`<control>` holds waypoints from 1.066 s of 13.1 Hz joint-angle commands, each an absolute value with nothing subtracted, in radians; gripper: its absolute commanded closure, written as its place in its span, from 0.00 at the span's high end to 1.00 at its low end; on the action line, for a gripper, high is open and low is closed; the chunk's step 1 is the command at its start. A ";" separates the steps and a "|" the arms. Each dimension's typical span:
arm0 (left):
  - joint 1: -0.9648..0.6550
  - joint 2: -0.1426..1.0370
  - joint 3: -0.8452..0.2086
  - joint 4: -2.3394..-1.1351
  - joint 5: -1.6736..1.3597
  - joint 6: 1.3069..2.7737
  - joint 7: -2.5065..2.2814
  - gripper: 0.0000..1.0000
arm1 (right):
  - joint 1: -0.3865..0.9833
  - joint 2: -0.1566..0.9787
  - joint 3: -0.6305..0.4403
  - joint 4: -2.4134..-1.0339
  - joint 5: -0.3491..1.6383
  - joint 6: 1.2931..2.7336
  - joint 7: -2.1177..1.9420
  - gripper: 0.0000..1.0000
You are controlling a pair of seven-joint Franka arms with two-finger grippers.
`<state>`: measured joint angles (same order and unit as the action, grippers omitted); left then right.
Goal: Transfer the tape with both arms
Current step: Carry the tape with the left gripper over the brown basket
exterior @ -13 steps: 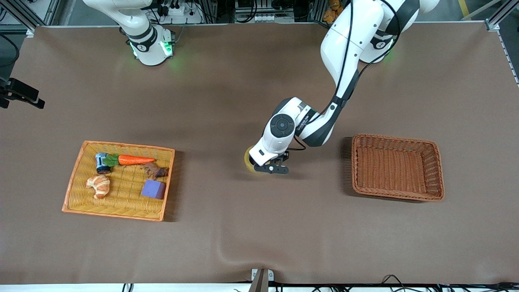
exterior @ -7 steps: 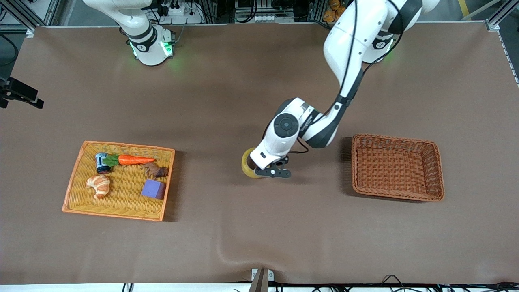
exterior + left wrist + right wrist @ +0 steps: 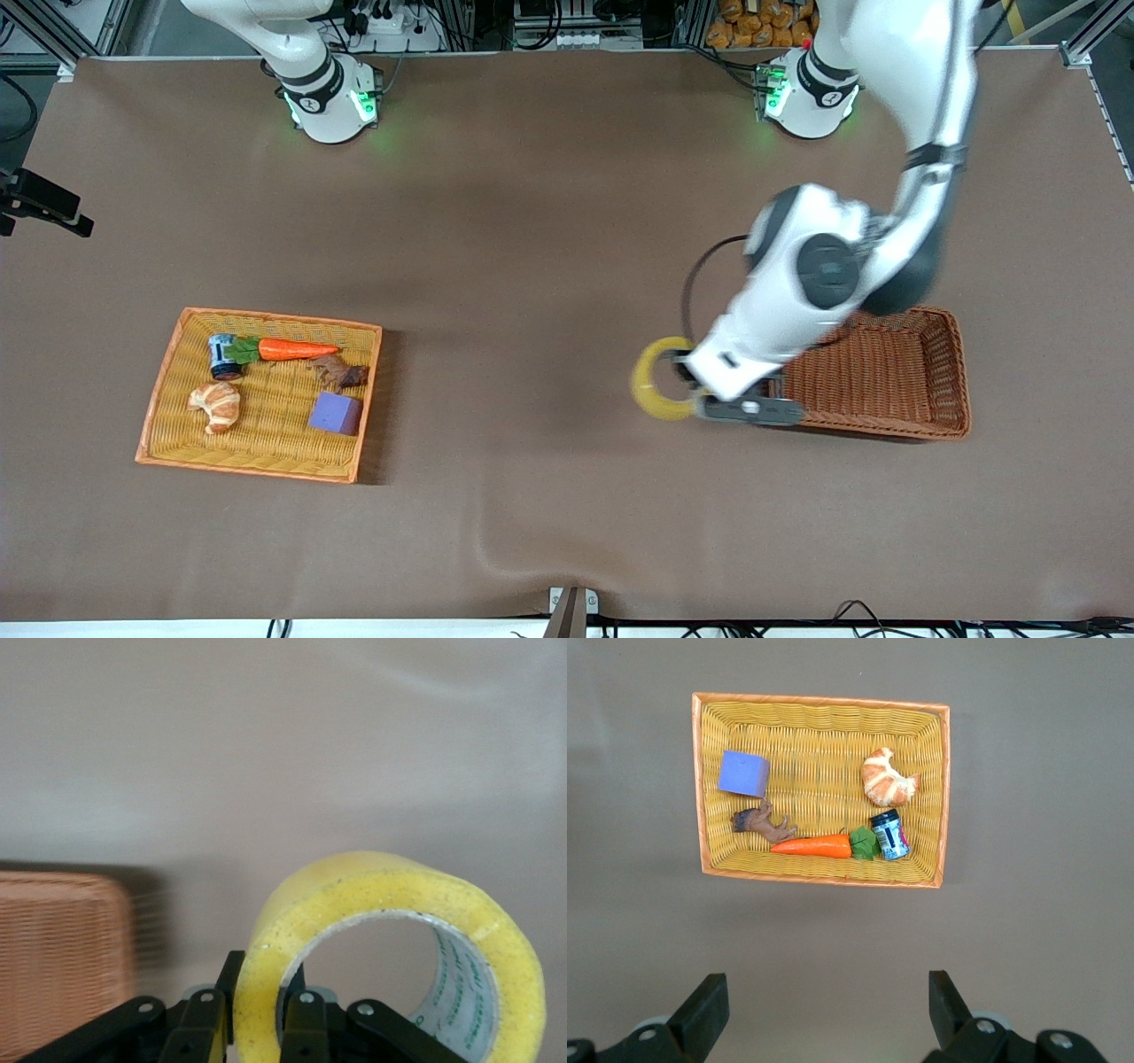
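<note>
My left gripper will let go of the tape near the middle of the brown wicker basket's empty bottom (image 3: 858, 366).
The tape (image 3: 660, 383), a yellowish translucent ring, hangs in the air just beside the brown wicker basket (image 3: 950, 372), on the side toward the right arm's end of the table. My left gripper (image 3: 689, 383) is shut on it. In the left wrist view the two black fingers pinch the wall of the tape (image 3: 390, 888), one inside the hole and one outside, with the left gripper (image 3: 263, 973) over bare table. My right gripper (image 3: 824, 994) is open with nothing between its fingers, high over the table near the yellow basket (image 3: 824, 702); the front view shows only part of it, at the left edge.
The yellow basket (image 3: 266, 315) toward the right arm's end holds a carrot (image 3: 297, 349), a croissant (image 3: 215, 405), a purple block (image 3: 336, 413), a brown toy animal (image 3: 339, 373) and a small can (image 3: 221, 355). The brown basket (image 3: 53, 957) has nothing in it.
The left gripper shut on the tape at the table's middle, lifted it and swung it toward the left arm's end, up to the brown basket. The right gripper stayed open.
</note>
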<state>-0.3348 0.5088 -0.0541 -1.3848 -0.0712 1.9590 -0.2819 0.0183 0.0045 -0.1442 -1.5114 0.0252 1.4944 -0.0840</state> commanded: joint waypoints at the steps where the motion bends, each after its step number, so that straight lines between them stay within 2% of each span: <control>1: -0.253 0.442 -0.061 -1.442 -0.083 1.824 -0.209 0.00 | 0.000 0.009 -0.133 -1.489 0.025 1.483 -0.083 1.00; 5: -0.123 0.419 -0.061 -1.526 -0.026 1.802 -0.126 0.00 | 0.000 0.009 -0.133 -1.491 0.018 1.477 -0.083 1.00; 8: -0.028 0.423 -0.064 -1.583 -0.017 1.853 -0.042 0.00 | -0.003 0.009 -0.133 -1.491 0.017 1.477 -0.083 1.00; 12: 0.034 0.416 -0.061 -1.788 -0.002 2.104 0.099 0.00 | -0.017 0.009 -0.133 -1.489 0.021 1.479 -0.080 1.00; 14: 0.078 0.446 -0.064 -1.813 0.011 2.163 0.129 0.00 | -0.028 0.009 -0.133 -1.488 0.031 1.477 -0.080 1.00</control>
<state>0.0386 0.4599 -0.0492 -1.7603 -0.0144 2.1078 0.0959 0.0019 0.0046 -0.1463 -1.5078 0.0242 1.4930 -0.0840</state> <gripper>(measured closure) 0.780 0.000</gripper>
